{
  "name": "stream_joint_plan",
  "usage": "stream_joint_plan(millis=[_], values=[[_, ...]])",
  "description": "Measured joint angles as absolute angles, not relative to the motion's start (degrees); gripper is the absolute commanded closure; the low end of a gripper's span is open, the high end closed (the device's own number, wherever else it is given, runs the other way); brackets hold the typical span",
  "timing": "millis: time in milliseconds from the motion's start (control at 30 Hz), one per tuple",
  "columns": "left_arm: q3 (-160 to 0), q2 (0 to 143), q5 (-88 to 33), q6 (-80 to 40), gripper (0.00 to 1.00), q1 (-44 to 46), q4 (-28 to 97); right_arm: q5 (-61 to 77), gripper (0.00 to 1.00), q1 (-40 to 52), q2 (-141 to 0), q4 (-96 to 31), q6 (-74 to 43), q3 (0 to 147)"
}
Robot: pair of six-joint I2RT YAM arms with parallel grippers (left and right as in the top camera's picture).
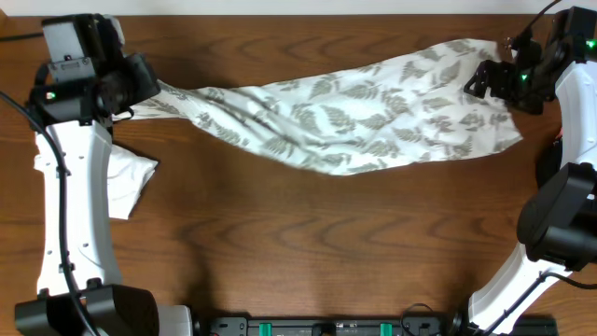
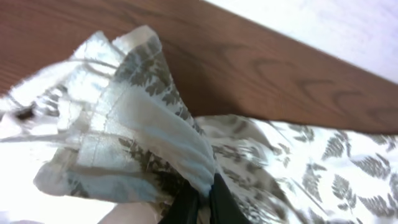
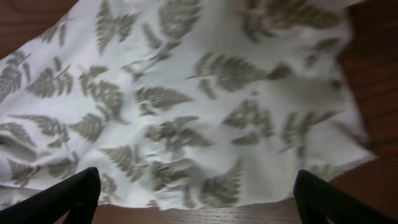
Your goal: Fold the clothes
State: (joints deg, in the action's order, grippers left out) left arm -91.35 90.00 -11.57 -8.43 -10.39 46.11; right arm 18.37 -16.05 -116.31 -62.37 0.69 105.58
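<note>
The robot's left gripper will release the fern-print garment's bunched end on the middle of the outstretched fern-print garment (image 1: 398,136).
The cream-white fern-print garment (image 1: 345,117) lies stretched across the far half of the wooden table. My left gripper (image 1: 142,89) is shut on its left end; in the left wrist view the fingers (image 2: 200,202) pinch a bunched fold of the fern-print garment (image 2: 149,124). My right gripper (image 1: 485,79) is open, above the garment's right end; in the right wrist view its fingers (image 3: 196,193) are spread wide over the flat fern-print garment (image 3: 186,106), holding nothing. A plain white garment (image 1: 131,182) lies by the left arm. The black garment shows partly at the right edge, behind the right arm.
The wooden table (image 1: 308,243) extends toward the front. The table's far edge meets a pale wall (image 2: 336,31) behind the garment. The left arm's white link (image 1: 75,205) crosses over the plain white garment.
</note>
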Motion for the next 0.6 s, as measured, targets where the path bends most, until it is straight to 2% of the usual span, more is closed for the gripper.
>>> stream_joint_plan(millis=[233, 600], values=[[-91.4, 90.0, -11.7, -5.9, 0.94, -6.0, 47.5, 18.4, 0.03, -16.1, -116.3, -62.4, 0.7, 105.6], [-91.4, 90.2, -12.3, -5.7, 0.94, 17.9, 37.1, 19.7, 0.03, -22.2, -116.2, -61.0, -4.8, 105.6]])
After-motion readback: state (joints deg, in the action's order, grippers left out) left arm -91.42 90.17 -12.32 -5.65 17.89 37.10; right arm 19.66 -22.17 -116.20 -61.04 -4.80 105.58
